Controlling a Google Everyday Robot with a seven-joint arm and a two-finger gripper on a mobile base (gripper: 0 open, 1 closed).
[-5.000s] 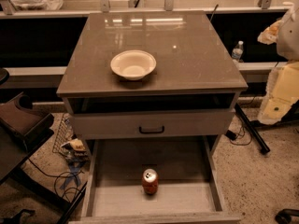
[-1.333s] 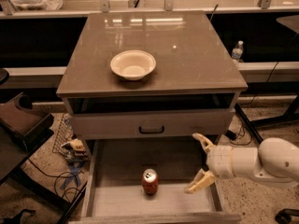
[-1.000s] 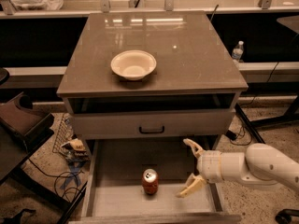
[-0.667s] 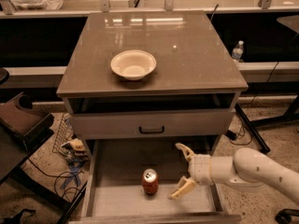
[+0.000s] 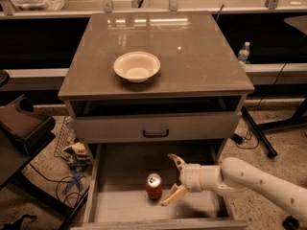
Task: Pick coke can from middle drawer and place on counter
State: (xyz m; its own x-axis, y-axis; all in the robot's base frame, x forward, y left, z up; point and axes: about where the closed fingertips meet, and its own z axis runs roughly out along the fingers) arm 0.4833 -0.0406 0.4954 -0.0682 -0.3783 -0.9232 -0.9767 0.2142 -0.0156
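Note:
The robot's gripper will close around the upper part of the coke can (image 5: 154, 182), close to the can's silver top, inside the open middle drawer.
The coke can (image 5: 154, 186), red-orange with a silver top, stands upright near the front middle of the pulled-out middle drawer (image 5: 120, 207). My gripper (image 5: 172, 180) reaches in from the right, low inside the drawer, just right of the can. Its two cream fingers are spread open, one behind and one in front, and do not touch the can. The counter (image 5: 192, 56) forms the cabinet's glossy grey-brown top and carries a cream bowl (image 5: 136, 66).
A closed drawer front with a black handle (image 5: 155, 133) sits above the open drawer. A clear water bottle (image 5: 243, 52) stands on the pale ledge to the right. Cables and clutter (image 5: 74, 155) lie on the floor at left. A dark stand leg (image 5: 259, 133) lies at right.
My arm has come in from the right and moved leftwards inside the drawer, bringing the open gripper close beside the can. The can and bowl have not moved.

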